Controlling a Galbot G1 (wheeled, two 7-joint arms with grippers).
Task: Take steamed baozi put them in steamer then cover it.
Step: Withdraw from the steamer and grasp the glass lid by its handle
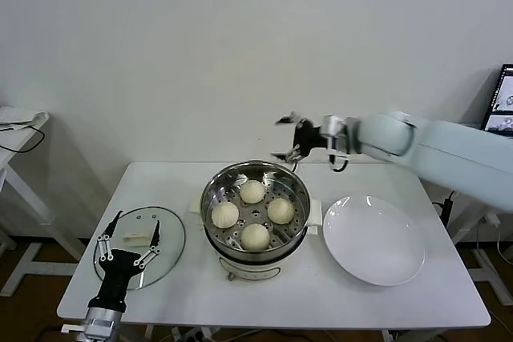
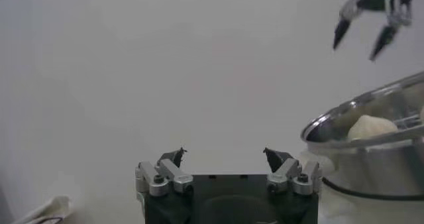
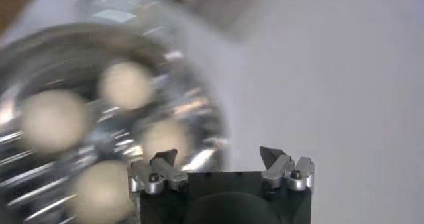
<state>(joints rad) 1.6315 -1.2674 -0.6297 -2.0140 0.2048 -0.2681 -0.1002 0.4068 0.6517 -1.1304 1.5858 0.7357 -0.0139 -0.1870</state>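
I close my left gripper next on the cream handle's top bar (image 1: pixel 137 239) to lift the glass cover beside the steamer.
Four cream-white baozi (image 1: pixel 253 214) lie on the perforated tray inside the shiny steel steamer (image 1: pixel 298 186) at the table's middle; they also show in the right wrist view (image 3: pixel 53 119). The glass cover (image 1: pixel 170 258) with its cream handle lies flat on the table to the left of the steamer. My left gripper (image 1: pixel 128 232) is open and empty, just above the cover's handle. My right gripper (image 1: pixel 288 138) is open and empty, raised in the air behind the steamer's far right rim. It also shows far off in the left wrist view (image 2: pixel 364 30).
An empty flat white plate (image 1: pixel 373 239) lies to the right of the steamer. A white wall stands behind the table. A side table with a cable (image 1: pixel 20 130) is at far left, and a monitor (image 1: pixel 501 102) at far right.
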